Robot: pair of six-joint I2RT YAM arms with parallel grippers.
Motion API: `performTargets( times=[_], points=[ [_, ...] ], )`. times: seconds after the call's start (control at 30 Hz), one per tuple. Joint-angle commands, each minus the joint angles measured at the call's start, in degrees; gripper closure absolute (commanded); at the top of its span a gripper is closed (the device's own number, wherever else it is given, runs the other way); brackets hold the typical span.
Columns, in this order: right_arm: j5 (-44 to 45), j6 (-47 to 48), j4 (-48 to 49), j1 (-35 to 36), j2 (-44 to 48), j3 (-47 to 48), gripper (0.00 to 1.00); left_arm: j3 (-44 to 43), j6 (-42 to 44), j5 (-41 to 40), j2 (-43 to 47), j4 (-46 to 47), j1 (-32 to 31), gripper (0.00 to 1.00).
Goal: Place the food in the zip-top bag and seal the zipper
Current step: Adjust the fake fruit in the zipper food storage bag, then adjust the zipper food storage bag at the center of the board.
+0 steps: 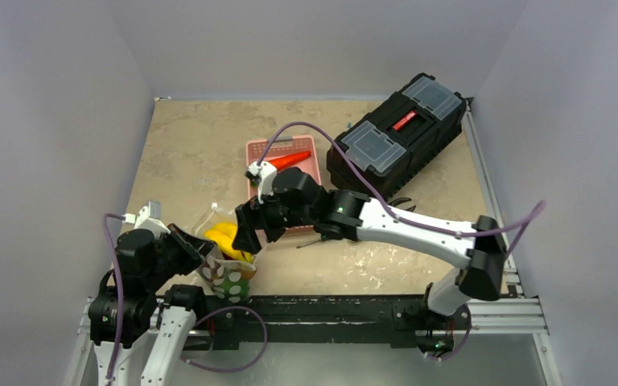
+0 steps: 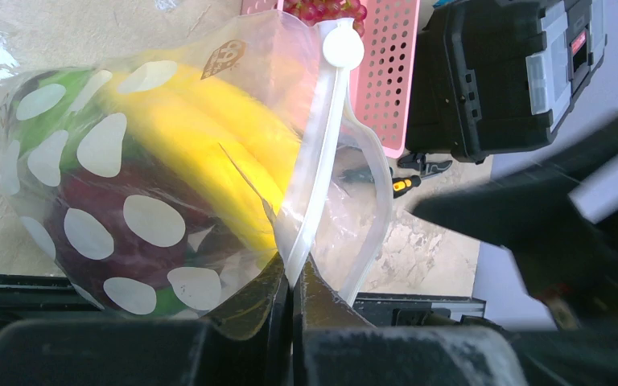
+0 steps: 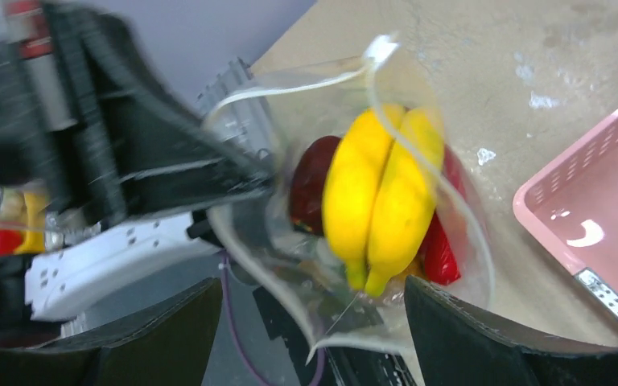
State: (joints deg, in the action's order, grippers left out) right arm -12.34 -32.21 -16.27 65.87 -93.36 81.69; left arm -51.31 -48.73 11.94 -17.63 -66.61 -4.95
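Observation:
I need to take the bag opening's loose corner (image 3: 316, 347) with my right gripper and spread the bag before more food goes in, because the yellow banana bunch crowds the narrow bag opening.
The zip-top bag (image 1: 231, 275) stands at the near left with its mouth open. It holds the yellow banana bunch (image 1: 225, 236), a dark-red piece (image 3: 312, 181) and a red piece (image 3: 442, 251). My left gripper (image 1: 203, 249) is shut on the zipper strip (image 2: 322, 161) at the bag's mouth edge, seen at the jaws in the left wrist view (image 2: 294, 277). A white slider (image 2: 343, 47) sits at the strip's far end. My right gripper (image 1: 249, 236) is open and empty just above the mouth, its fingers either side of the bananas (image 3: 382, 201). An orange carrot (image 1: 290, 159) lies in the pink basket.
The pink basket (image 1: 251, 150) sits behind the bag, with dark-red grapes (image 2: 322, 8) showing at its edge. A black toolbox (image 1: 394, 133) stands at the back right. A yellow-handled tool (image 2: 406, 185) lies by the toolbox. The black rail (image 1: 330, 310) runs along the near edge.

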Motion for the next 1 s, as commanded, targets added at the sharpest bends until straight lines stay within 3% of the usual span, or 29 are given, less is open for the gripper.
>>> performTargets(
  times=[0.0,0.2,0.33,0.67,0.83,0.97],
  points=[
    [9.9,14.1,-6.5,4.3,10.4,0.9,0.15,-0.3,0.1,-0.7,0.2,1.5,-0.1,1.0],
    [14.9,9.4,1.6,10.7,16.7,-11.9,0.16,-0.7,0.0,-1.9,0.4,1.1,-0.1,1.0],
    [20.0,6.7,9.2,15.2,15.8,-16.8,0.2,-0.6,0.1,-1.7,0.1,1.2,-0.1,1.0],
    [27.4,4.5,15.7,17.9,7.1,-15.4,0.38,-1.4,1.3,-1.9,-1.2,1.5,-0.1,1.0],
    [34.4,4.5,11.6,18.3,3.6,-11.2,0.54,-0.6,1.0,-2.5,0.2,1.7,-0.1,1.0],
    [37.5,5.3,11.1,18.3,2.7,-10.7,0.8,-0.5,0.9,-3.0,0.8,1.3,-0.1,1.0]
  ],
)
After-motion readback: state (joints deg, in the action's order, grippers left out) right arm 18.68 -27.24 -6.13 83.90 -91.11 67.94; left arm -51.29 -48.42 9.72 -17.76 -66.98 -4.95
